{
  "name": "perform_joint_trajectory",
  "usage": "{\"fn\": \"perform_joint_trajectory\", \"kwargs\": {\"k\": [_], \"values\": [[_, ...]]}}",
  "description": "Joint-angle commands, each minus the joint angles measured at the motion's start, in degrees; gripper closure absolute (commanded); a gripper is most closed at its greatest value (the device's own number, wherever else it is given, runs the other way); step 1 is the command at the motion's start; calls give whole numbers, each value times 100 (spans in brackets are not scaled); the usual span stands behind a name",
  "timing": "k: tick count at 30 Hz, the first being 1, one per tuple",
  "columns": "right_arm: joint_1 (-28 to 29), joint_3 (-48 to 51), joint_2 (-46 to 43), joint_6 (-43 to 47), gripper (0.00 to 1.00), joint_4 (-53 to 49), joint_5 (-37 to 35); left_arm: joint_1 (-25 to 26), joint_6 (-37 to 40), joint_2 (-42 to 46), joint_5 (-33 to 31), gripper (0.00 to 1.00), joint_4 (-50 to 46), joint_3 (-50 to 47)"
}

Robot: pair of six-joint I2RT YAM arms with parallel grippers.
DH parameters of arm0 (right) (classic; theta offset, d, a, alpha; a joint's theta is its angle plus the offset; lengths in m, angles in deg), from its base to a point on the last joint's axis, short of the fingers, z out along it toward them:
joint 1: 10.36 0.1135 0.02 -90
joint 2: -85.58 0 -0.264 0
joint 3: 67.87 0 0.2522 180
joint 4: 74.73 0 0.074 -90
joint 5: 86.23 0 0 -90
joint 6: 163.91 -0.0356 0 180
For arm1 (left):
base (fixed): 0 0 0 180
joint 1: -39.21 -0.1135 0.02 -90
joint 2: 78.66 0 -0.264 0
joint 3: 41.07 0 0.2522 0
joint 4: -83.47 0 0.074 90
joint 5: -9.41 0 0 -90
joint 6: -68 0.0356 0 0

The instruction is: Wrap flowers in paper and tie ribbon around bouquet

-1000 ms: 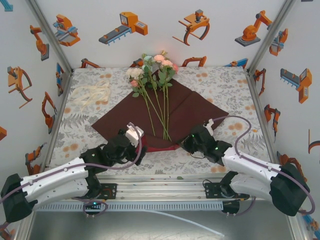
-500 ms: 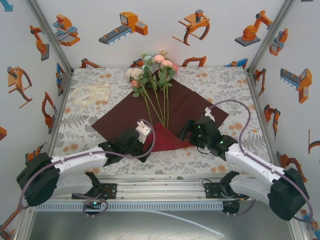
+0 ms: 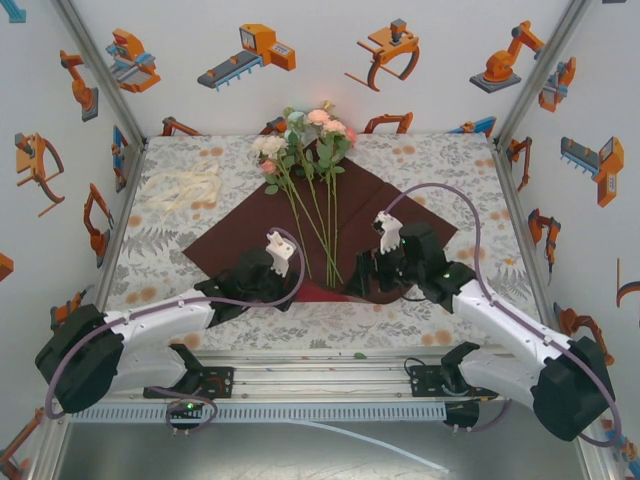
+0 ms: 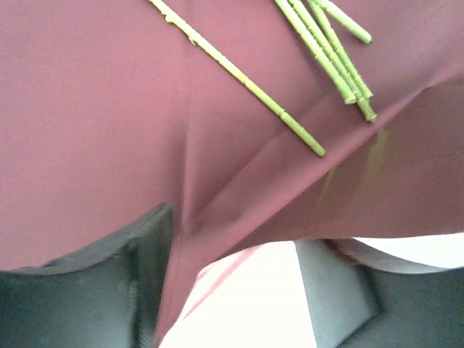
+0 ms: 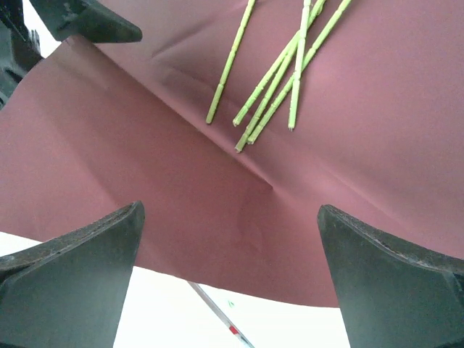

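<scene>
Next, I pinch the paper's near edge farther out (image 5: 308, 299) with my right gripper and lift it over the stem ends, because the fold in the paper fades out past them.
The flowers (image 3: 305, 140) lie with pink, peach and white blooms at the far side and long green stems (image 3: 322, 225) running down the dark red paper (image 3: 240, 235). My left gripper (image 3: 280, 280) sits at the paper's near corner. In the left wrist view its jaws (image 4: 232, 246) stand apart, with a fold of paper (image 4: 109, 109) against the left finger and stem ends (image 4: 246, 83) beyond. My right gripper (image 3: 362, 280) is open, and in its wrist view (image 5: 230, 217) the paper's near edge (image 5: 217, 239) spans between the fingers, untouched. The cream ribbon (image 3: 185, 188) lies far left.
The floral tablecloth (image 3: 450, 170) covers the table inside walls printed with robots. An aluminium rail (image 3: 320, 365) runs along the near edge by the arm bases. The left gripper's finger (image 5: 87, 22) shows at the top left of the right wrist view.
My right gripper has opened and let go of the paper's near corner, and the raised flap has dropped. My left gripper moved in towards that corner and its jaws have narrowed.
</scene>
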Motion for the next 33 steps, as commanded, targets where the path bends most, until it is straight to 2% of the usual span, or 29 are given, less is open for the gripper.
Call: {"fn": "perform_joint_trajectory", "kwargs": {"k": [1,3,5,9,15,19,22,26,29,33], "values": [[-275,-196,-366,40,6,-295,-15,-57,-122,38,235,54,181,27],[-440,-218,-671,-34,6,-606,-265,-92,-161,44,258,63,202,0],[-520,-202,-960,86,5,-831,-206,-103,-215,46,290,67,219,-9],[-528,-15,-1185,283,5,-695,626,-128,-311,40,328,74,366,-47],[-529,76,-499,350,8,205,1920,-221,-389,-44,266,79,378,-17],[-528,72,177,376,12,628,1376,-264,-429,-19,246,79,385,-65],[-529,3,686,470,22,674,947,-317,-475,47,191,79,404,-142],[-522,-58,1084,364,45,636,830,-432,-596,160,183,79,444,-287],[-529,38,989,201,60,610,654,-547,-772,237,277,79,534,-405],[-527,142,584,-79,88,542,555,-644,-989,454,446,80,457,-452]]}}
